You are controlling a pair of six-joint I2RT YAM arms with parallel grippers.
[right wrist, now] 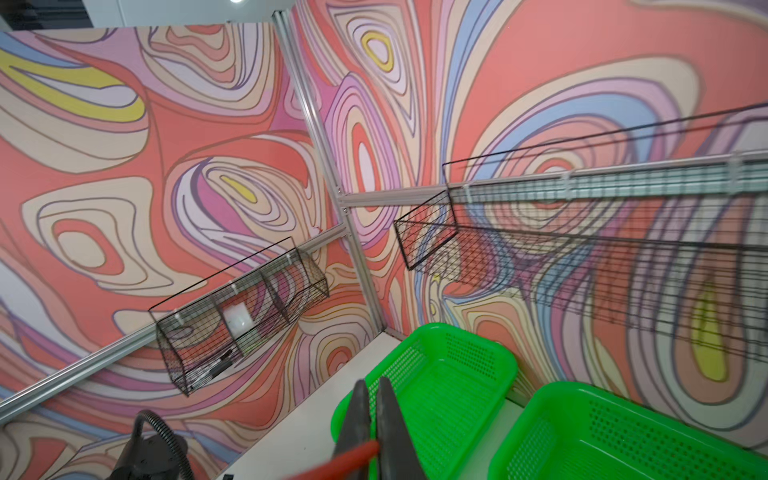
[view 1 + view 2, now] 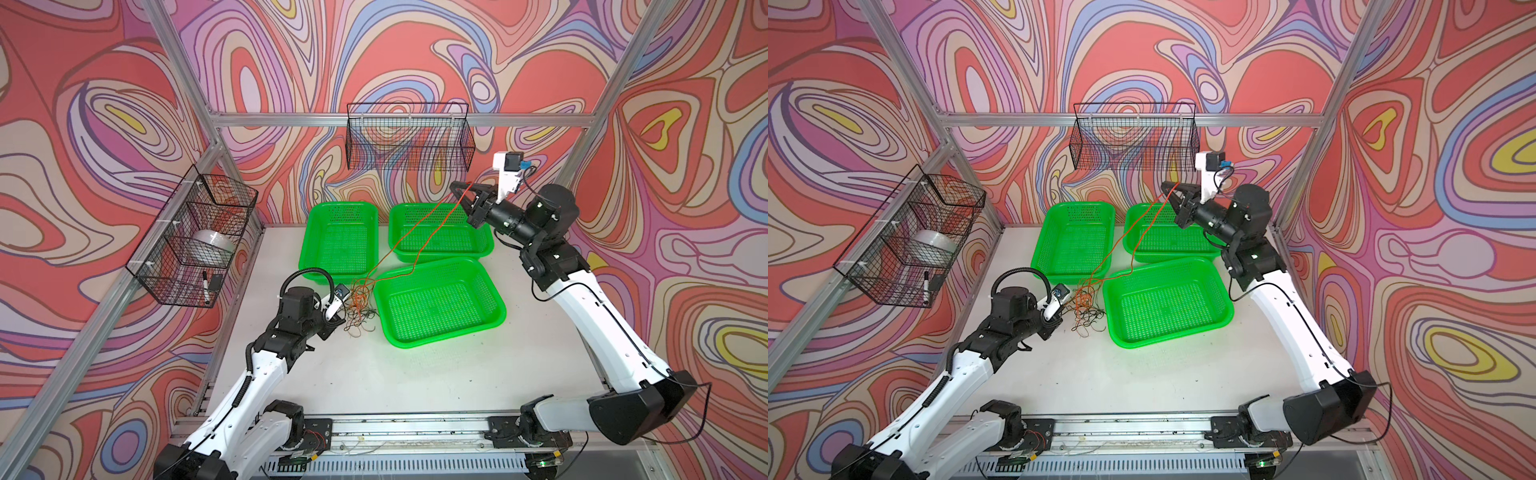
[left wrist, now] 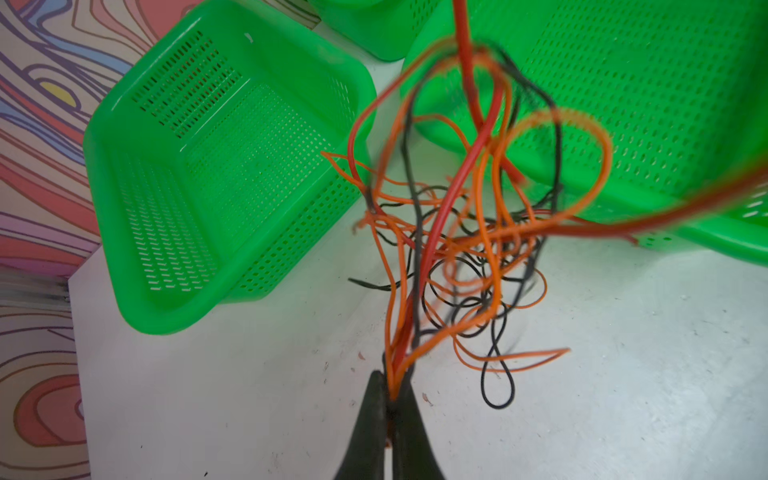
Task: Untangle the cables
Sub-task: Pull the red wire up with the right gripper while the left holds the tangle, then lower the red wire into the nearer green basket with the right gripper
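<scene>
My right gripper needs to release the red cable on the bottom of the nearer green basket (image 2: 436,306).
The cables (image 2: 360,305) (image 2: 1086,306) lie as a tangle of thin orange, red and black wires on the white table, between the green baskets. My left gripper (image 2: 343,324) (image 2: 1059,320) (image 3: 390,384) is low at the tangle's left edge, shut on a bundle of orange, red and black strands. My right gripper (image 2: 455,187) (image 2: 1165,185) (image 1: 372,386) is raised high over the far right basket and shut on a red cable (image 1: 347,459). Two strands (image 2: 415,232) slope from it down to the tangle, one of them slack and bent.
Three green plastic baskets stand on the table: far left (image 2: 305,249), far right (image 2: 484,245) and nearer (image 2: 444,336). A black wire basket (image 2: 409,137) hangs on the back wall. Another (image 2: 191,245) on the left wall holds a tape roll and a marker.
</scene>
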